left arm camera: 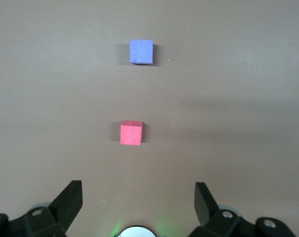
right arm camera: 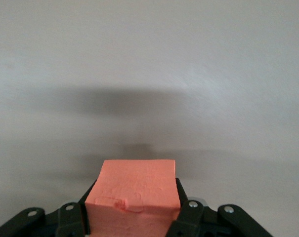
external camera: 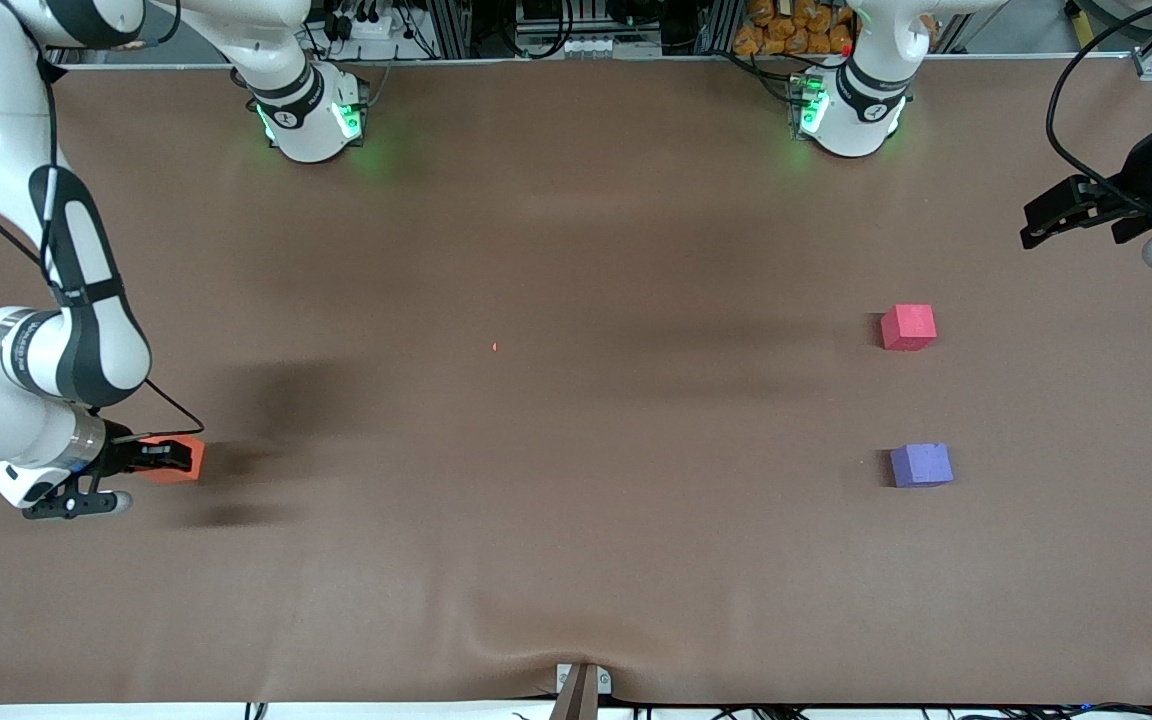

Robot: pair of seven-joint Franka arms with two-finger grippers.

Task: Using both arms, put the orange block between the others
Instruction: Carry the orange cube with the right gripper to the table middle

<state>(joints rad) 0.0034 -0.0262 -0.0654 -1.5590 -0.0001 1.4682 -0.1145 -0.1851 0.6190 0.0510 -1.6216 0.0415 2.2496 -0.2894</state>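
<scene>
Next, I put the orange block down with my right gripper on the cloth (external camera: 583, 364) just past the tiny red speck toward the red-pink cube.
The orange block (external camera: 182, 461) sits at the right arm's end of the table, and my right gripper (external camera: 164, 457) is shut on it. In the right wrist view the orange block (right arm camera: 135, 193) fills the space between the black fingers (right arm camera: 188, 210), which press both its sides. The red-pink cube (external camera: 908, 327) and the purple cube (external camera: 921, 465) rest toward the left arm's end, the purple one nearer the front camera. My left gripper (external camera: 1061, 215) hangs open over the table's edge at that end. In the left wrist view the red-pink cube (left arm camera: 131, 133) and the purple cube (left arm camera: 141, 52) both show.
Brown cloth (external camera: 576, 400) covers the table, with a small wrinkle (external camera: 576, 640) at its front edge. A tiny red speck (external camera: 494, 347) lies near the middle. The arm bases (external camera: 311, 115) glow green along the back.
</scene>
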